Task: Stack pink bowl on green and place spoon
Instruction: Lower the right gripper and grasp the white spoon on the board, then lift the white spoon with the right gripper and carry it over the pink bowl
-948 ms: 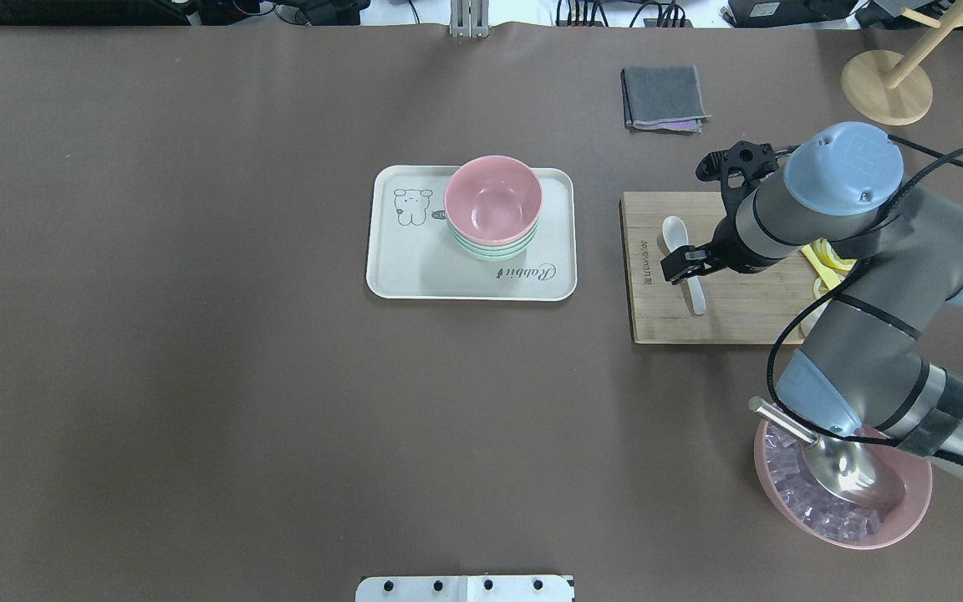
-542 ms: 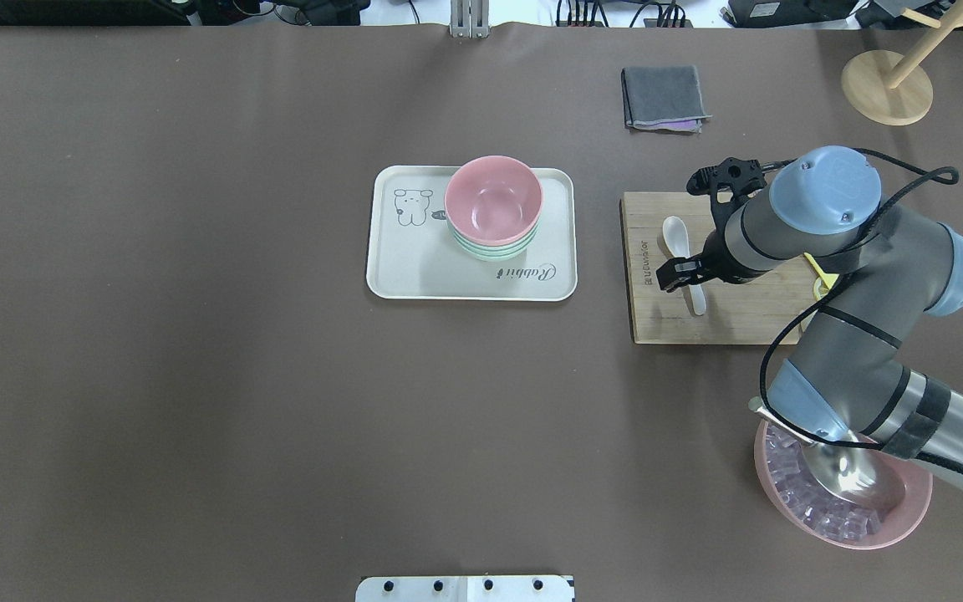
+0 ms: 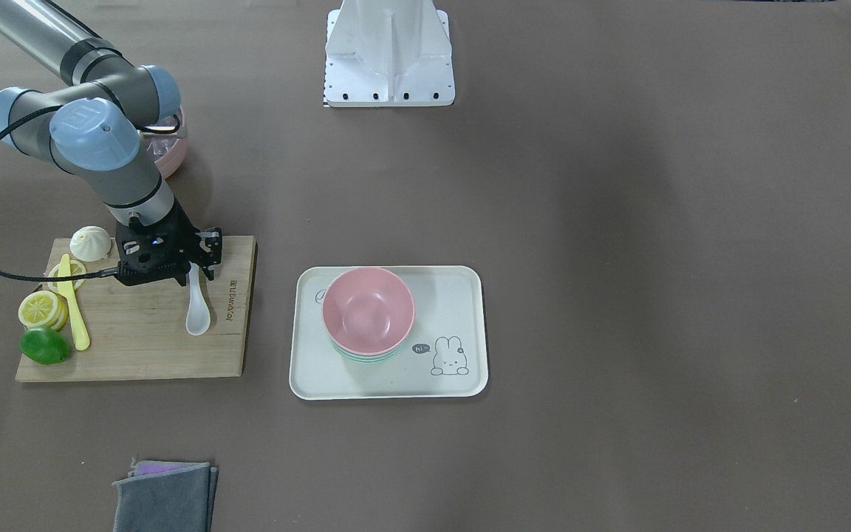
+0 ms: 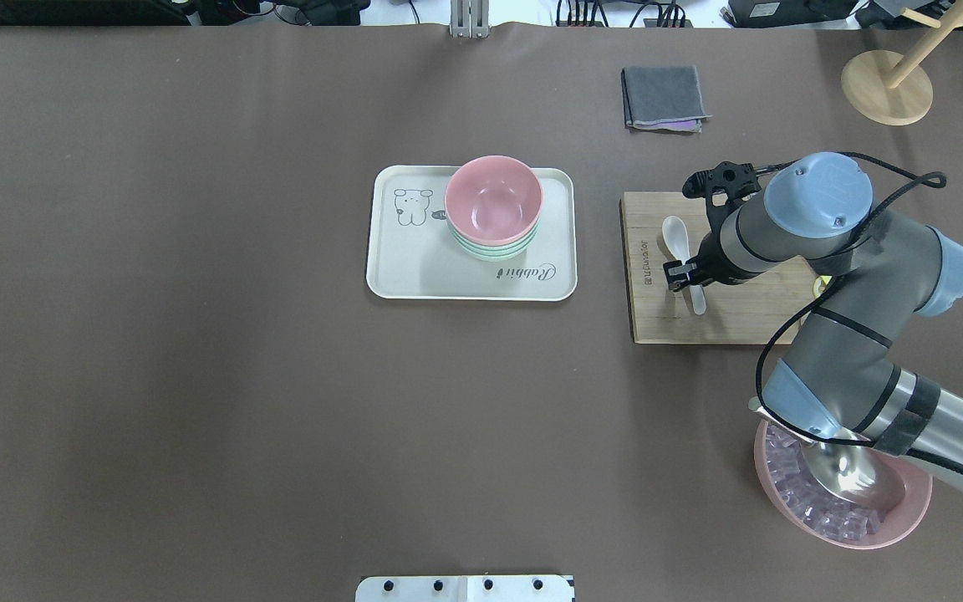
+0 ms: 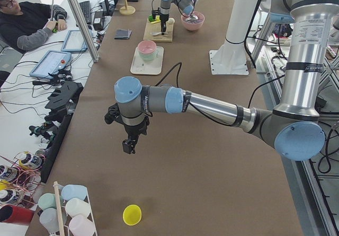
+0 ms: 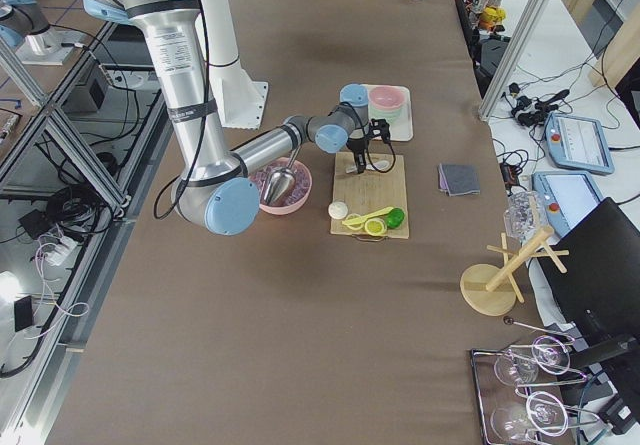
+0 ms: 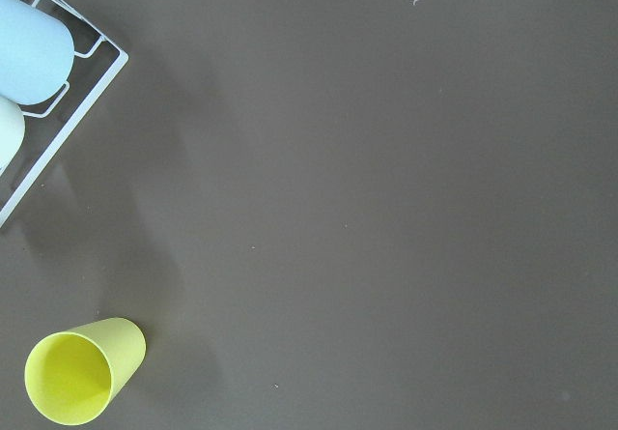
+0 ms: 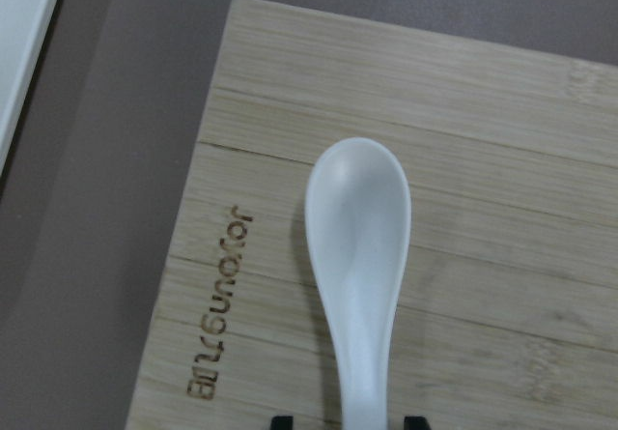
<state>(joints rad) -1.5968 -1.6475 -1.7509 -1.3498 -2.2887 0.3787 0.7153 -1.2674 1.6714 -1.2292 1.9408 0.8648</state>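
Observation:
Next, I need to close my right gripper on the white spoon's handle, before I can carry it to the pink bowl on the cream tray (image 3: 375,310).
The pink bowl (image 4: 493,201) sits nested on the green bowls (image 4: 494,249) on the cream tray (image 4: 415,267); it also shows in the front view (image 3: 368,309). The white spoon (image 4: 675,234) lies on the bamboo cutting board (image 4: 724,322), bowl end toward the far edge. My right gripper (image 4: 682,276) is low over the spoon's handle. In the right wrist view the spoon (image 8: 359,227) runs down between my two fingertips (image 8: 282,420), which stand apart on either side of it. My left gripper (image 5: 128,147) hangs over bare table far to the left; I cannot tell whether it is open or shut.
A lemon (image 3: 41,309), a lime (image 3: 45,346), a yellow knife (image 3: 74,310) and a bun (image 3: 91,242) share the board. A pink bowl of ice with a metal scoop (image 4: 841,493) sits under my right arm. A grey cloth (image 4: 665,98) lies beyond the board. A yellow cup (image 7: 77,377) lies near my left gripper.
My right arm has swung slightly left and lowered, bringing the gripper down around the spoon's handle. The bowls, tray and spoon have not moved.

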